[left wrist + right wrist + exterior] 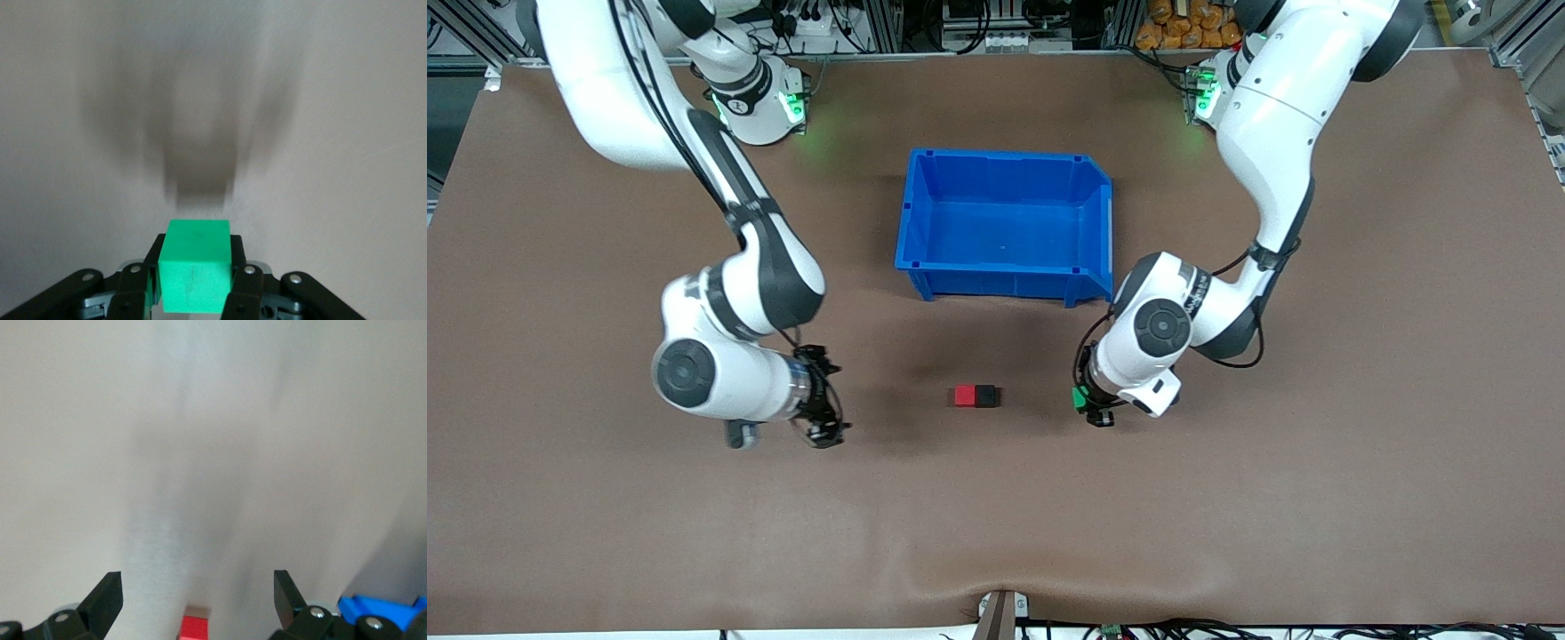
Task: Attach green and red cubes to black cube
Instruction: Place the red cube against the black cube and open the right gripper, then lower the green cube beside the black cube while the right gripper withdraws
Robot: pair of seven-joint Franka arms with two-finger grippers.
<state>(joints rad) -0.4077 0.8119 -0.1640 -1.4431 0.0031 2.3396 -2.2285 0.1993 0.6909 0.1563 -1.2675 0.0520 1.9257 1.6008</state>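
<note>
The robot's left gripper needs to release the green cube against the black cube's free side [1004, 395], opposite the red cube.
The red cube [964, 396] and the black cube [986, 396] sit joined side by side on the brown table, the red one toward the right arm's end. My left gripper [1092, 407] is shut on the green cube [1080, 397], held low over the table beside the black cube with a gap between them. The left wrist view shows the green cube [195, 275] clamped between the fingers [241, 293]. My right gripper [823, 420] is open and empty, beside the red cube at the right arm's end. The right wrist view shows the red cube [194, 628] between the spread jaws.
A blue bin [1005, 222], with nothing in it, stands farther from the front camera than the cubes, between the two arms. Its corner shows in the right wrist view [383, 610]. The brown table [996, 516] spreads wide nearer the camera.
</note>
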